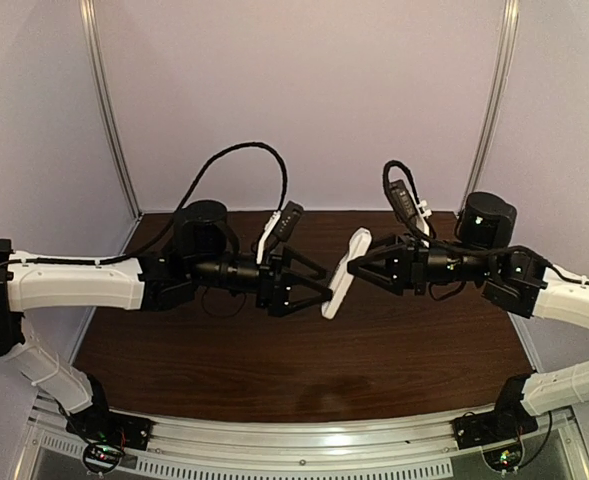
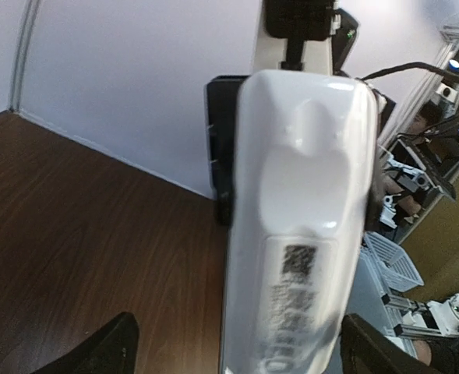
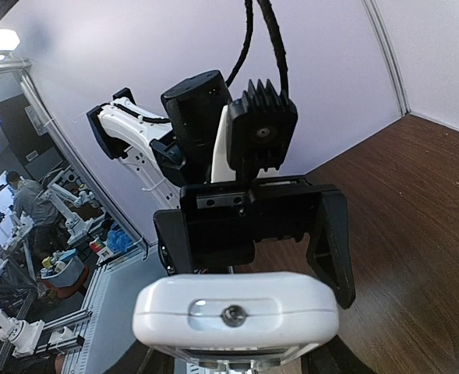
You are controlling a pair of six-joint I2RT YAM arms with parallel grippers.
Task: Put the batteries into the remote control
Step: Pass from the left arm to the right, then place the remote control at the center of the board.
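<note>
My right gripper will release the white remote control on the brown table's near part (image 1: 349, 358), just short of the metal rail. The remote now hangs tilted above the table.
The white remote control (image 1: 345, 272) hangs tilted in mid air between both arms, above the brown table. My right gripper (image 1: 355, 262) is shut on its sides near the upper end; its black fingers (image 2: 217, 167) show pressed against the remote in the left wrist view. My left gripper (image 1: 325, 291) is open, and its fingers (image 2: 116, 347) stand wide of the remote's lower end. The left wrist view shows the remote's back (image 2: 299, 234) with a dark printed label. The right wrist view shows its top end (image 3: 235, 312) with a small round lens. The batteries are out of view.
The dark wooden table (image 1: 304, 360) lies below, walled by pale purple panels at the back and sides. A metal rail (image 1: 304, 445) runs along the near edge by the arm bases. Black cables loop above both wrists.
</note>
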